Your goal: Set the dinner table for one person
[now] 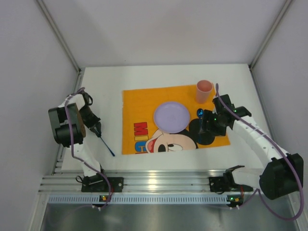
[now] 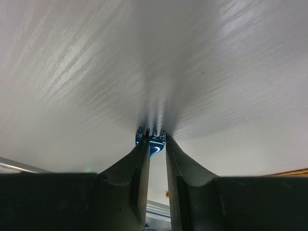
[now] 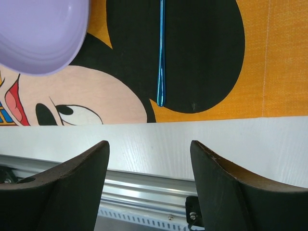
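The fork has its teeth pointing down at the tabletop, so my left gripper will lay the fork flat and take its handle point(image 1: 106, 145) before setting it on the placemat.
The dinner table point(image 1: 159, 74) is a large white tabletop carrying an orange Mickey Mouse placemat point(image 1: 139, 98). On the mat are a lilac plate point(image 1: 172, 115), a pink cup point(image 1: 204, 91) and a second blue utensil point(image 1: 199, 113). Its thin handle shows in the right wrist view point(image 3: 161, 53), lying on Mickey's black ear. My left gripper point(image 1: 96, 129) is over the bare table left of the mat, shut on a blue fork point(image 1: 107, 147). The fork's tines point(image 2: 151, 136) touch the table just beyond my fingertips point(image 2: 155, 139). My right gripper point(image 1: 202, 126) is open and empty point(image 3: 149, 144) above the mat's near right part.
The plate's edge point(image 3: 38, 33) lies left of the blue handle. An aluminium rail point(image 1: 159, 183) runs along the near table edge. White walls enclose the far, left and right sides.
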Available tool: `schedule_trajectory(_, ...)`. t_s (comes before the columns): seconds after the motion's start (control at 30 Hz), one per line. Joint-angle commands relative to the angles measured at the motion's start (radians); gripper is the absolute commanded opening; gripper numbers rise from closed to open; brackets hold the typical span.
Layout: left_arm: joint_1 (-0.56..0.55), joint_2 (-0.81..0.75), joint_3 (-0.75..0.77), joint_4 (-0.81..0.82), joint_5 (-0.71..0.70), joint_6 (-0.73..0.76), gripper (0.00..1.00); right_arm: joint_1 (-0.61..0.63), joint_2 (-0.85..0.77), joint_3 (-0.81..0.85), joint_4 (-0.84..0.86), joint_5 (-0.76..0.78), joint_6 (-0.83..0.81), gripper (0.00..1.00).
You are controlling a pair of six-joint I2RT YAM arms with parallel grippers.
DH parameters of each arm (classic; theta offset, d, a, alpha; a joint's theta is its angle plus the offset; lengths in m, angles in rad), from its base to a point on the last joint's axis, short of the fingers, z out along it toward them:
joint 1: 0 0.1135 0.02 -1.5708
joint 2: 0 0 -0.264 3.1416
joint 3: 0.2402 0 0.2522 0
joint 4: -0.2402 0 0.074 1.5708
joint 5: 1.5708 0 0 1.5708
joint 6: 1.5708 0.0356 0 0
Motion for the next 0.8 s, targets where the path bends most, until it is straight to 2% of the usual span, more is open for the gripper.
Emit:
schedule_trajectory(0.0,0.012,0.150,0.046,0.361,-0.086,-0.040,0.25,-0.012,0.000,0.048,0.009,0.010,0.018,0.68)
schedule_trajectory(0.2,-0.005,0.282,0.296,0.309,-0.046,-0.040,0.23,-0.012,0.020,0.069,0.008,0.007,0.016,0.68)
schedule_trajectory(0.43,-0.065,0.377,0.683,0.226,0.019,0.026,0.26,-0.012,0.033,0.114,-0.015,0.010,0.015,0.68)
schedule_trajectory(0.57,-0.100,0.338,0.762,0.181,0.051,0.070,0.31,-0.011,0.025,0.124,-0.021,0.009,0.015,0.68)
schedule_trajectory(0.77,-0.134,0.224,0.661,0.171,0.001,0.132,0.34,-0.012,0.013,0.149,-0.034,0.006,0.002,0.68)
